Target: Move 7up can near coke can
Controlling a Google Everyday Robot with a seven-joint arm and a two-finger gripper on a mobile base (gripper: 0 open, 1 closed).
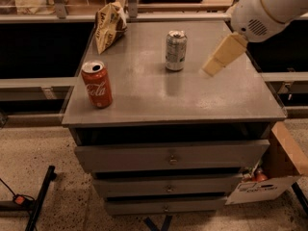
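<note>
The robot's gripper should next move to the 7up can's upper half [176, 42], just under the can's silver top, and close there.
The 7up can [175, 51], silver-grey with a silver top, stands upright near the back middle of the grey cabinet top [192, 100]. The coke can [97, 84], bright red with white script, stands upright near the front left corner, well apart from it. My gripper [211, 69] hangs from the white arm [269, 8] at the upper right. Its tan fingers point down-left and its tip is a short way right of the 7up can, above the surface, not touching it.
A crumpled tan chip bag [109, 25] lies at the back left corner. The cabinet has several drawers [171, 158] in front. A cardboard box [269, 177] sits on the floor at the right. A black stand leg [41, 196] lies at the lower left.
</note>
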